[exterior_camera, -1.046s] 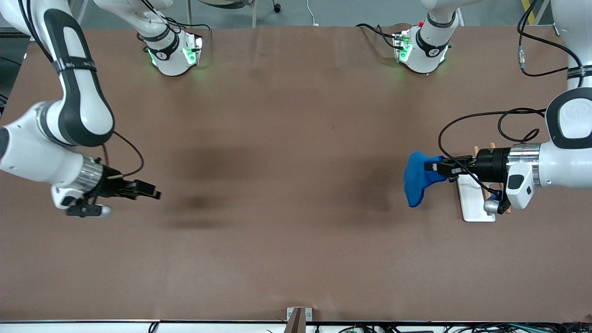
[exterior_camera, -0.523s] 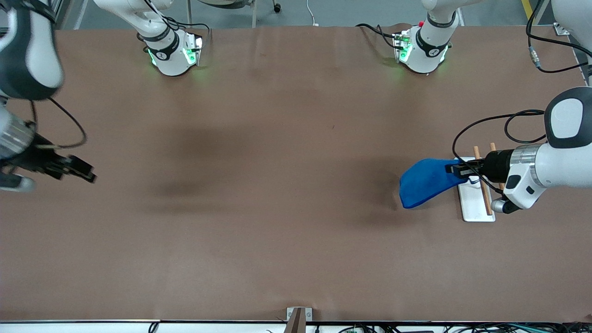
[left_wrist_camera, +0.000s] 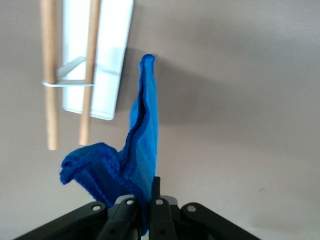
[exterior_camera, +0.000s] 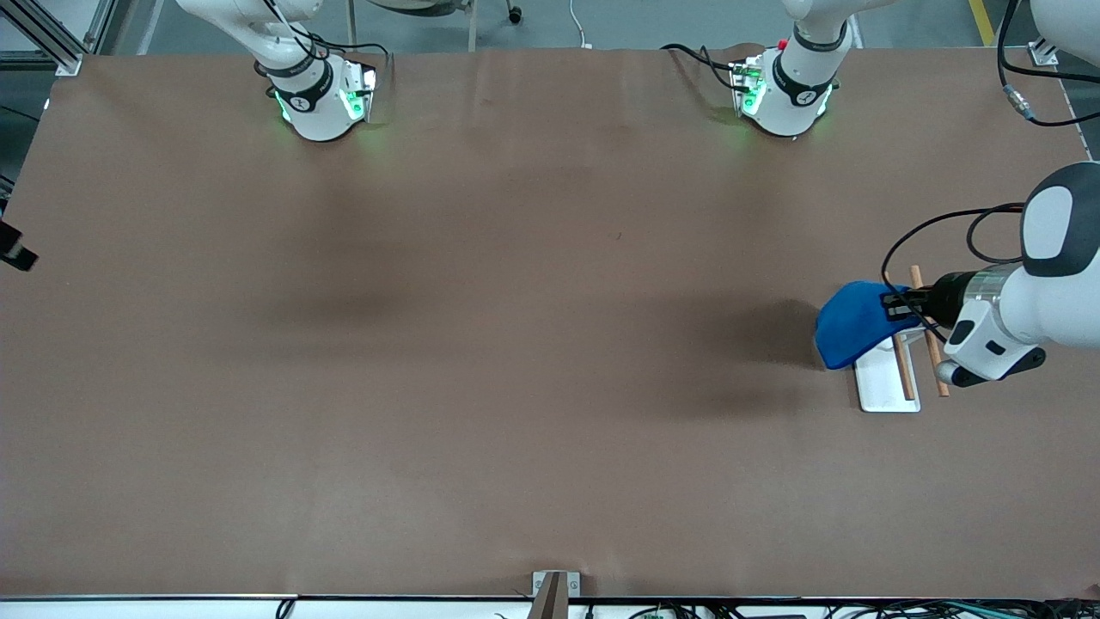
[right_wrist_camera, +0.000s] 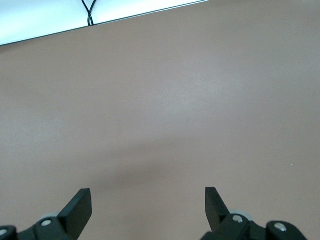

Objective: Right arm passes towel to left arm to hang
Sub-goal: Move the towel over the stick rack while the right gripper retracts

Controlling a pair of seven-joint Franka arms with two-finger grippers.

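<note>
My left gripper has the blue towel, hanging over the small rack's end. It will let go of the blue towel draped across the two wooden rods [exterior_camera: 895, 331] [left_wrist_camera: 71, 75] above the white base.
The bright blue towel [exterior_camera: 851, 322] hangs bunched from my left gripper [exterior_camera: 898, 303], which is shut on its upper edge. It is over the end of a small rack: a white base [exterior_camera: 885, 383] with two wooden rods [exterior_camera: 931, 344], at the left arm's end of the table. In the left wrist view the towel [left_wrist_camera: 140, 150] drapes from the left gripper [left_wrist_camera: 145, 192] beside the rods [left_wrist_camera: 49, 75] and the base [left_wrist_camera: 112, 45]. My right gripper [right_wrist_camera: 148, 202] is open and empty over bare table; only a black tip of it [exterior_camera: 17, 254] shows at the right arm's end.
The brown table [exterior_camera: 516, 387] carries only the rack. A small metal bracket [exterior_camera: 554, 585] sits at the table edge nearest the front camera. Black cables loop off the left arm's wrist [exterior_camera: 945, 228].
My left gripper has carried the towel toward the left arm's end, close to the rack but not yet onto it. The right arm has pulled back toward its end and almost left the front view.
</note>
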